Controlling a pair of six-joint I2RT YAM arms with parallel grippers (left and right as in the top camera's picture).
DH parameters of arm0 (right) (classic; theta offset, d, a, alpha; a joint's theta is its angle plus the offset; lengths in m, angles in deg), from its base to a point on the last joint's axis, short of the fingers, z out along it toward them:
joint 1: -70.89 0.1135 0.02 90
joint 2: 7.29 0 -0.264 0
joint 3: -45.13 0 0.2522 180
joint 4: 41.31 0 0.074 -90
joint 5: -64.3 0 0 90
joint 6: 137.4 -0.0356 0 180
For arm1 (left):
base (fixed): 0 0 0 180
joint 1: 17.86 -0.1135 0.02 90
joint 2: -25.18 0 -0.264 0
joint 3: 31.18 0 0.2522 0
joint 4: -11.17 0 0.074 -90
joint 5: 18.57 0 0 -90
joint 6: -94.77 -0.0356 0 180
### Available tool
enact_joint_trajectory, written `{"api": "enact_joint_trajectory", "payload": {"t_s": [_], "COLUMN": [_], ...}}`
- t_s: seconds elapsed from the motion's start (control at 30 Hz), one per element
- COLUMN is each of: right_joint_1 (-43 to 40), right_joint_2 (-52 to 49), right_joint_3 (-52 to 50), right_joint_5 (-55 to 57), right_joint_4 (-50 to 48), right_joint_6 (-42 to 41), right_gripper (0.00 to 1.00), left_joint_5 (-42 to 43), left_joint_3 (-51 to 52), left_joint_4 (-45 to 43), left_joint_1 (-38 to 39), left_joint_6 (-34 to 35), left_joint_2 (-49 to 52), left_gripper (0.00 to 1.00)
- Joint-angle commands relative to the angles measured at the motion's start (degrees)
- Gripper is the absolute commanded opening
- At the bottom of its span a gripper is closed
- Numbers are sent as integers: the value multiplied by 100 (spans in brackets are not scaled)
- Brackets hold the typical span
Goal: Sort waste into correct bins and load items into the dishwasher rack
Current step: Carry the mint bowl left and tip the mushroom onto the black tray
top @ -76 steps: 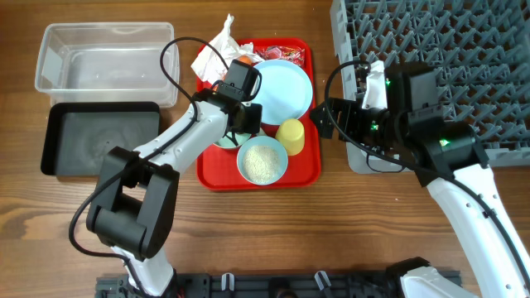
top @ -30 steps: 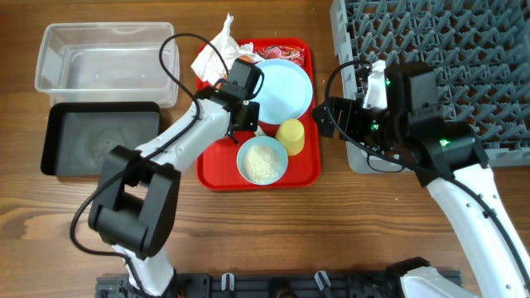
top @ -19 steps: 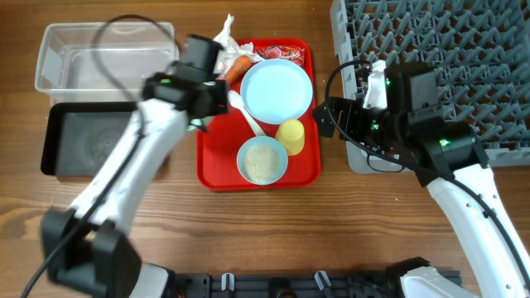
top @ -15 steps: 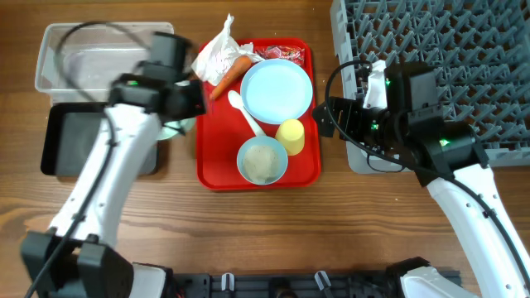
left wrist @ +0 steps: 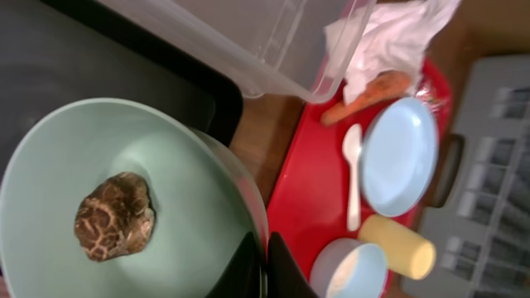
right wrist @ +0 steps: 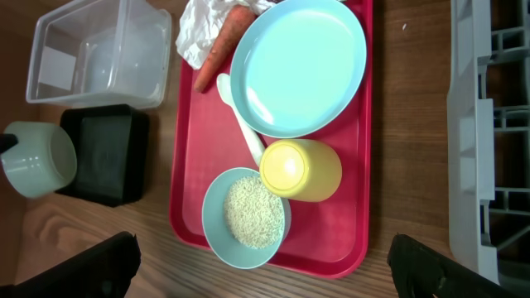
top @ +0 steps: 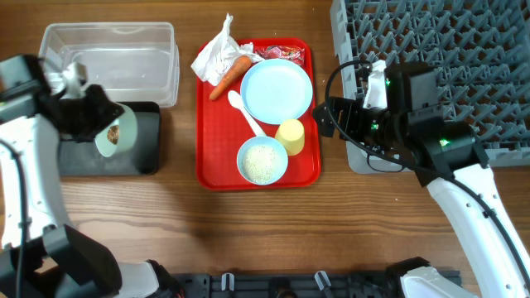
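Note:
Next, the left gripper releases the pale mint bowl on the red tray [top: 222,133] [left wrist: 306,189] next to the white spoon, near the rice bowl.
My left gripper [top: 98,124] is shut on the rim of the pale mint bowl [top: 113,136] and holds it tilted over the black tray [top: 146,151]. In the left wrist view my jaws [left wrist: 265,266] pinch the bowl rim [left wrist: 178,215], and the brown food lump [left wrist: 113,215] lies inside. On the red tray [top: 214,124] are the blue plate [top: 277,89], the blue bowl of rice [top: 262,161], the yellow cup [top: 291,136], the white spoon [top: 244,112], the carrot [top: 230,74], the tissue [top: 217,54] and the red wrapper [top: 281,54]. My right gripper [top: 333,116] is open and empty by the rack [top: 447,66].
The clear tub [top: 112,58] stands behind the black tray at the far left. The right wrist view shows the red tray [right wrist: 189,141], the plate [right wrist: 298,66], the cup [right wrist: 300,170], the rice bowl [right wrist: 246,217] and the rack's edge [right wrist: 480,124].
My left arm lifted the mint bowl with the brown lump off the red tray and swung it left, over the black tray. The right arm has not moved.

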Motion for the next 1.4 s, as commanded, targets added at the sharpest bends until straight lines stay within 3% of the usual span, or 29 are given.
{"api": "enact_joint_trajectory", "payload": {"t_s": [0.0, 0.27, 0.63, 1.07, 1.37], "right_joint_1": [22, 22, 22, 22, 22], "right_joint_2": [-44, -44, -44, -50, -129], "right_joint_3": [85, 85, 85, 85, 85], "right_joint_5": [57, 55, 57, 57, 57], "right_joint_4": [0, 9, 52, 79, 22], "right_joint_6": [-35, -37, -37, -37, -81], "right_gripper": [100, 100, 100, 100, 100], "left_joint_5": [1596, 3665, 5744, 5932, 5897], "left_joint_3": [136, 136, 136, 136, 101], "left_joint_4": [-184, -337, -321, -175, -374], "left_joint_1": [-621, -1294, -2061, -2258, -1641], "left_joint_6": [-535, -1176, -1128, -1113, -1257], "left_joint_2": [435, 1547, 2028, 2028, 1650], "left_gripper": [4, 4, 4, 4, 4]}}
